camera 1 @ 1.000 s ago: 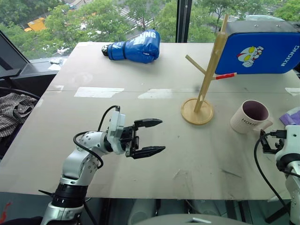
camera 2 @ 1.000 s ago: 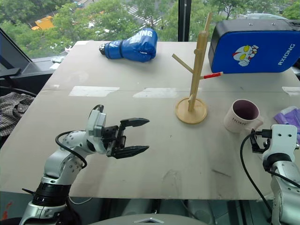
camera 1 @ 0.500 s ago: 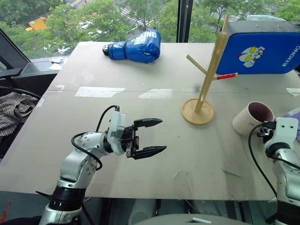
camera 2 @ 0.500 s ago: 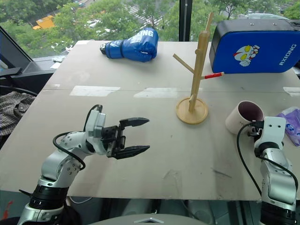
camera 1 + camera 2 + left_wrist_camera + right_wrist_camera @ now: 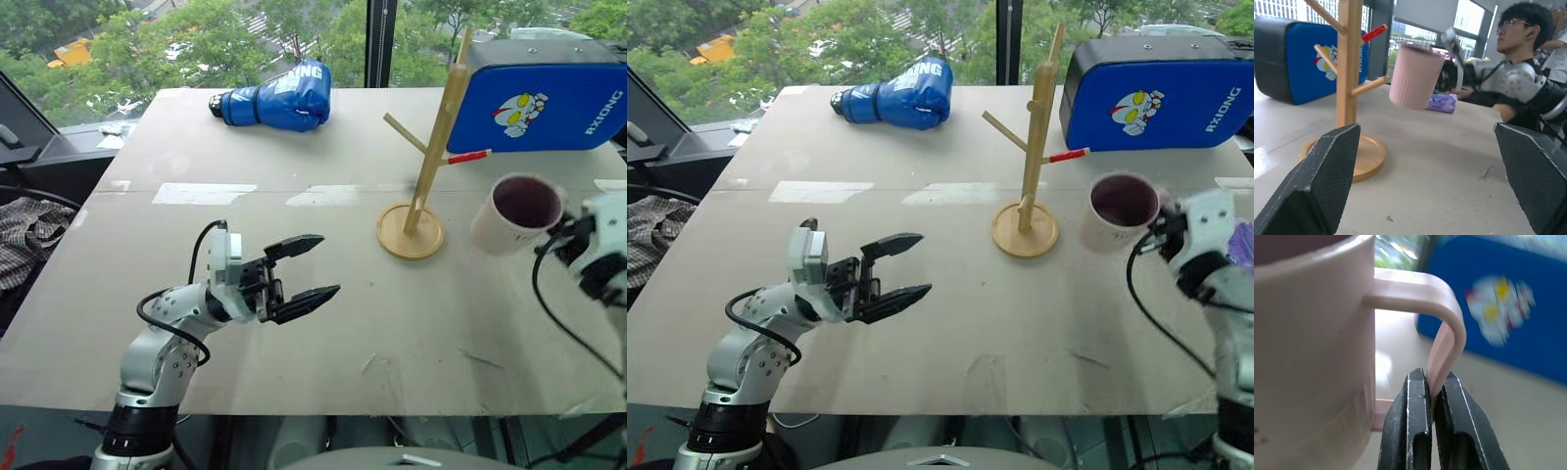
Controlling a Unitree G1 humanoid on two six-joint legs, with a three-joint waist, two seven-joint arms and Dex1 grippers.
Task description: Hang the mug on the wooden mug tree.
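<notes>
The robot's right gripper should release the pink mug only once its handle is on the red-tipped peg of the wooden mug tree (image 5: 463,197).
The pink mug (image 5: 517,211) with its dark maroon inside hangs in the air, tilted, just right of the wooden mug tree (image 5: 431,147). My right gripper (image 5: 1432,382) is shut on the mug's handle (image 5: 1449,323), pinching the lower part of its loop between the black fingers. The tree stands upright on its round disc base (image 5: 409,235), its red-tipped peg (image 5: 468,156) pointing toward the mug. Over the table's near left my left gripper (image 5: 318,266) is open and holds nothing, pointing toward the tree.
A blue boxing glove (image 5: 279,98) lies at the far left of the table. A blue cartoon-printed pad (image 5: 544,98) stands behind the tree. A purple packet (image 5: 1442,103) lies at the right edge. A person (image 5: 1520,29) sits beyond the right side.
My right gripper shut on the mug's handle, then lifted the mug off the table and carried it up and toward the tree. The left arm has barely shifted.
</notes>
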